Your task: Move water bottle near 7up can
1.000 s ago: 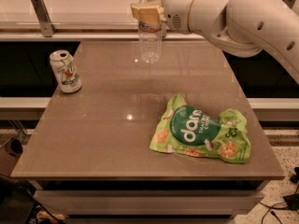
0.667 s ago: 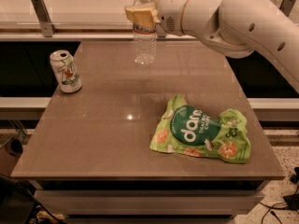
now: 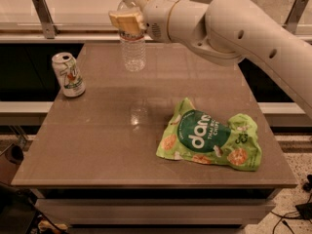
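Note:
Next, my gripper lets go of the water bottle close beside the 7up can (image 3: 99, 97), on the can's side that faces the green snack bag.
The water bottle (image 3: 133, 50) is a clear ribbed plastic bottle with a white cap, held upright in the air above the far middle of the table. My gripper (image 3: 127, 22) is shut on its upper part, the tan fingers (image 3: 126, 20) wrapped over the label area. The white arm (image 3: 229, 28) comes in from the upper right. The 7up can (image 3: 68, 74), white and silver with green trim, stands upright at the table's left edge, to the lower left of the bottle and well apart from it.
A green snack bag (image 3: 209, 136) lies flat on the right front part of the brown table (image 3: 97, 145). A pale counter with metal brackets (image 3: 43, 14) runs behind the table. Floor and cables show at the lower right.
My gripper has carried the water bottle leftward and slightly nearer, toward the 7up can's side. The can and the snack bag have not moved.

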Available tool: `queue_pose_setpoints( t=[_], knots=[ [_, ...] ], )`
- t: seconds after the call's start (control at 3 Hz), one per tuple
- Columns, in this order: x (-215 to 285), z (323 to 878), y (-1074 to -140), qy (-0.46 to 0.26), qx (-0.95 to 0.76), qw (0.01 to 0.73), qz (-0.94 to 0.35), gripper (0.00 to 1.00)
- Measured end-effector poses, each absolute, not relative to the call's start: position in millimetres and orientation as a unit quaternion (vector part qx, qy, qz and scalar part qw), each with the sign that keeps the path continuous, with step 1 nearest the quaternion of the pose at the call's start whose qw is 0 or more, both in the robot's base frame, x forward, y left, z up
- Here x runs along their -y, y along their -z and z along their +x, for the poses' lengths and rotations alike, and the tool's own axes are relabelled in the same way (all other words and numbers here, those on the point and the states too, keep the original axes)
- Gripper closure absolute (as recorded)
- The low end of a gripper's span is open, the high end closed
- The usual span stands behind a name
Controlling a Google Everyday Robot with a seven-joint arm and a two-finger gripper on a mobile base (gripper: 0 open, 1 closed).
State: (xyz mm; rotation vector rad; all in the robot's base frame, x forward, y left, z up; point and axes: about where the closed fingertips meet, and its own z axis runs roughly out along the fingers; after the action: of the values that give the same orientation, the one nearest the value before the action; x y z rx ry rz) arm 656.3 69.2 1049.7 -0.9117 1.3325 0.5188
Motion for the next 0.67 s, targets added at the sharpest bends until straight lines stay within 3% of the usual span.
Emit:
queue_pose_setpoints(
  t=[0.67],
  knots=[
    [-125, 639, -1031, -0.240, -0.588, 0.650, -0.417, 1.00]
  ],
)
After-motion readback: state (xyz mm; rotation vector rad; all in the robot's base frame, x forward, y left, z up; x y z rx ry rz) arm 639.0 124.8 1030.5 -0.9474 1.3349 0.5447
